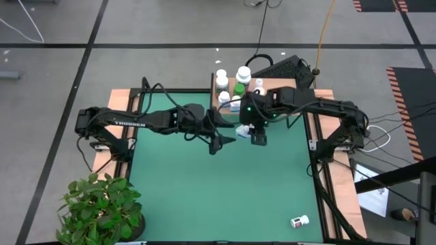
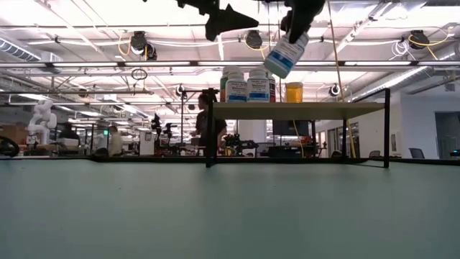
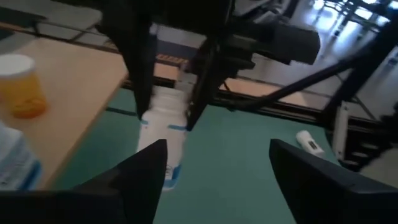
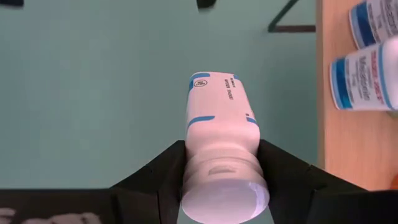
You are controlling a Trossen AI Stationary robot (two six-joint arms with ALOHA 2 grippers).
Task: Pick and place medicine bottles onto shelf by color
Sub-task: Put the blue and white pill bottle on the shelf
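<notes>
The tilted bottle is pinched at its cap end by my right gripper, so next my left gripper grabs the bottle's body (image 2: 282, 59) so that my right gripper can regrip from the side.
My right gripper (image 1: 257, 136) hovers above the green mat just in front of the shelf (image 1: 219, 102), shut on a white medicine bottle with blue label bands (image 4: 217, 124). In the low view this bottle (image 2: 285, 55) hangs high above the table. The shelf (image 2: 295, 108), a wooden board on thin black legs, carries several upright bottles: white ones with blue labels (image 2: 236, 85), a green one (image 1: 239, 88) and an orange one (image 3: 18, 87). My left gripper (image 1: 225, 141) is open, in the air close to the left of the held bottle, touching nothing. My right gripper pinches the bottle at its cap end, on the shoulder just below the white cap (image 4: 221, 177), one finger (image 4: 165, 171) on either side. The fingers come from above, pointing down. The bottle is lifted clear and hangs tilted below them, base (image 2: 279, 66) lowest.
One more white bottle (image 1: 300, 221) lies on its side near the mat's near right corner. A potted plant (image 1: 102, 207) stands at the near left corner. Wooden side rails (image 1: 320, 163) border the mat. People and equipment show in the room behind.
</notes>
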